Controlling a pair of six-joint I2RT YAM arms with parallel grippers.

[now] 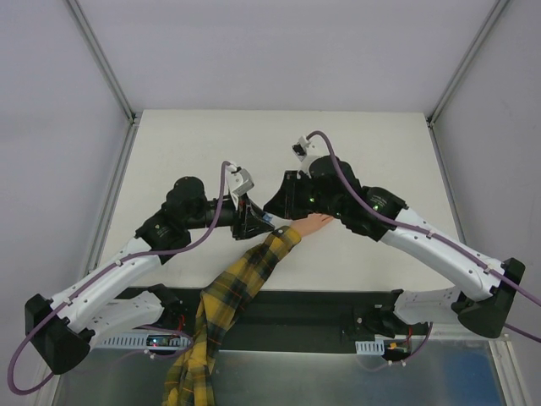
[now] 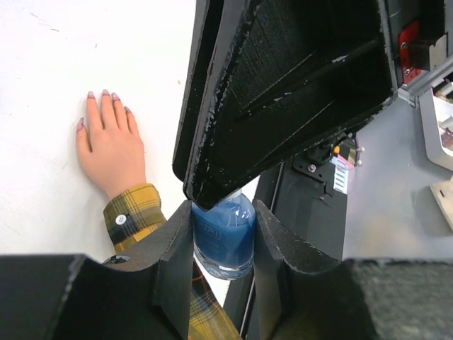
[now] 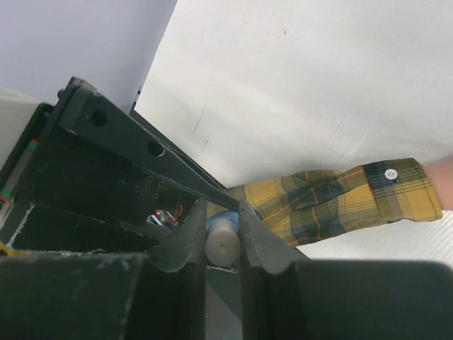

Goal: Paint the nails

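The white cap is still on the blue bottle, so the robot's right gripper will open, turn back around the cap while the left gripper holds the bottle, then grip the cap [image 3: 223, 245] again.
A peach hand [image 2: 113, 145] in a yellow plaid sleeve [image 2: 134, 212] lies flat on the white table, and its small pale nails [image 2: 102, 93] show at the fingertips. My left gripper [image 2: 223, 207] is shut on a small blue polish bottle [image 2: 225, 237] and holds it just beside the sleeve. My right gripper [image 3: 221, 209] is shut on the bottle's white cap [image 3: 223, 241]. In the top view both grippers [image 1: 254, 222] [image 1: 272, 207] meet over the wrist, left of the hand [image 1: 314, 222]. The nails are hidden there.
The sleeve [image 1: 245, 275] runs from the hand down past the table's [image 1: 380, 152] near edge between the arm bases. A black rail [image 1: 321, 309] lies along that edge. Grey walls stand on both sides.
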